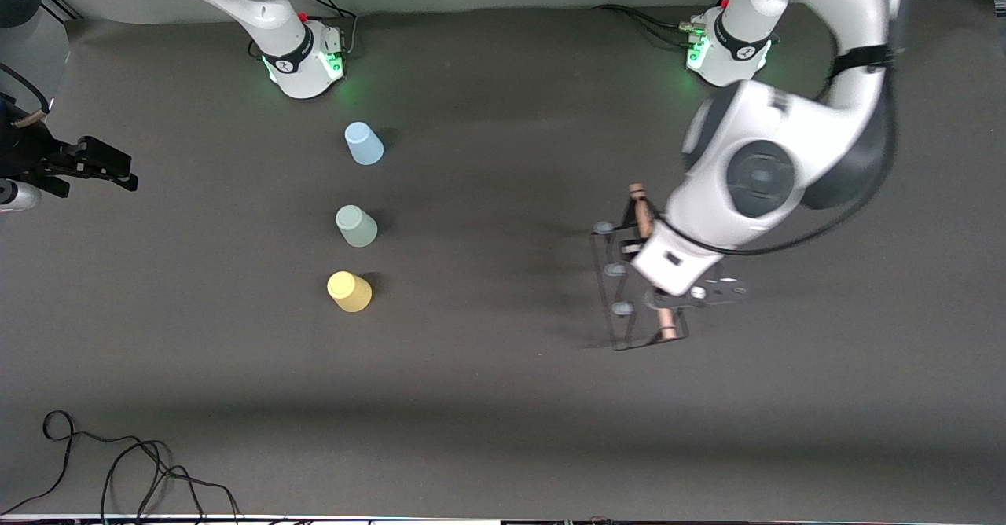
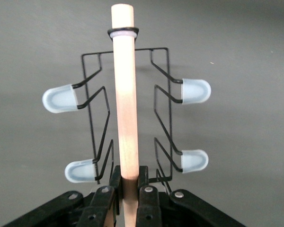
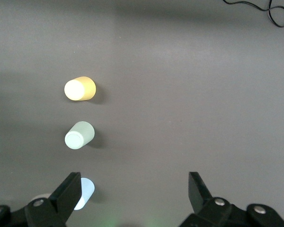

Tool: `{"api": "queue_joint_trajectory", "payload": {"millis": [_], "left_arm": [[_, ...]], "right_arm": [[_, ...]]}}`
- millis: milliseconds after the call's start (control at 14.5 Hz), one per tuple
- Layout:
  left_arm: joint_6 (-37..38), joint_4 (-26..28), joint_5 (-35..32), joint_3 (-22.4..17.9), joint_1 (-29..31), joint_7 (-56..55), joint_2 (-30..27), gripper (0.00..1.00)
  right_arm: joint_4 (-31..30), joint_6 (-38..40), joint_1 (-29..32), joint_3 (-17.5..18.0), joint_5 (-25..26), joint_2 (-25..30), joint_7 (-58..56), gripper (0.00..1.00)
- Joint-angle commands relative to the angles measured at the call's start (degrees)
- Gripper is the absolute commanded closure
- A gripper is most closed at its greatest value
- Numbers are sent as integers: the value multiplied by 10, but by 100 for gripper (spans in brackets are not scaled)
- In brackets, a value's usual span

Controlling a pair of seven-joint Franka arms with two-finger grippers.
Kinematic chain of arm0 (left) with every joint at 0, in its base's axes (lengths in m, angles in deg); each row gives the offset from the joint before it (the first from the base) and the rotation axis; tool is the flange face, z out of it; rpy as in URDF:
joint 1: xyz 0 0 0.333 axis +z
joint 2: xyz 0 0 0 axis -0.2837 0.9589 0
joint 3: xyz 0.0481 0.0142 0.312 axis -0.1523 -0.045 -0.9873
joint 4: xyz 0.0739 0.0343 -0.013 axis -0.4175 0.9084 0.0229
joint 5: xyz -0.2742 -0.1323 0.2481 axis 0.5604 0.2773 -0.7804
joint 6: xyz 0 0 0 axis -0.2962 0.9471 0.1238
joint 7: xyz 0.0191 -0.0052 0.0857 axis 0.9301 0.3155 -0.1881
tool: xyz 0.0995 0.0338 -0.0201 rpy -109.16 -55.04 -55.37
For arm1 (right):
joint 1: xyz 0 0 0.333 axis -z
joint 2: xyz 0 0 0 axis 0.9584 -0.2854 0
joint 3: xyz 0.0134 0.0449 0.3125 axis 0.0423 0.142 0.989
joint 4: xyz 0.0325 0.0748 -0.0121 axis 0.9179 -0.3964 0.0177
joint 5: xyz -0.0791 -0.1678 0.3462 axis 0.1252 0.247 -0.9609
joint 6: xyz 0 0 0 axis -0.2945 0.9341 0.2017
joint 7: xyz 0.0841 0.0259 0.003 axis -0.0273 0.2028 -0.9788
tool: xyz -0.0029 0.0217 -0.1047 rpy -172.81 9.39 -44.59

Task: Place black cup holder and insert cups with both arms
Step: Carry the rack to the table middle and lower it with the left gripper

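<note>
My left gripper should set the black cup holder, now held above the table, down. It will let go of it on the bare mat (image 1: 537, 259) across from the grey-green and yellow cups.
The black cup holder (image 1: 615, 270), a wire rack with pale-tipped prongs (image 2: 196, 91), is at the left arm's end of the table. My left gripper (image 1: 665, 303) is above it, shut on its wooden rod handle (image 2: 125, 104); in the left wrist view my left gripper (image 2: 128, 178) clamps the rod near its middle. I cannot tell whether the rack touches the table. Three cups stand in a line: light blue (image 1: 364, 144), grey-green (image 1: 357, 226), yellow (image 1: 349, 291). My right gripper (image 3: 134, 182) is open and empty, high over the table beside the blue cup (image 3: 85, 191); it is at the left edge of the front view.
My black right gripper sticks in at the right arm's end of the table. A loose black cable (image 1: 118, 462) lies at the table's near edge on that side. Dark bare mat (image 1: 487, 273) lies between the cups and the holder.
</note>
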Motion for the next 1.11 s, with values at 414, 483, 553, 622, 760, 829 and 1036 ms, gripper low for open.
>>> {"api": "queue_joint_trajectory", "payload": {"millis": [414,483,553,622,760,829,1036], "left_arm": [[-68,-26,6,9,-82,-54,64,100],[-73,-27,7,13,-82,-57,69,100],[-76,-28,7,14,-82,-65,71,100],[-76,-29,7,15,-82,-71,73,100],[-76,-29,7,28,-82,-71,74,100],[-75,-29,7,36,-82,-73,74,100],[-76,-29,5,44,-82,-92,74,100]], "right_arm": [[9,12,-3,-11,3,-1,0,0],[9,13,-3,-13,3,-1,-3,0],[9,13,-3,-14,4,-1,-5,0],[9,13,-3,-15,3,-1,-6,0],[9,14,-4,-22,4,0,-7,0],[9,16,-3,-23,4,1,-7,0],[12,18,-3,-24,3,-3,1,0]]}}
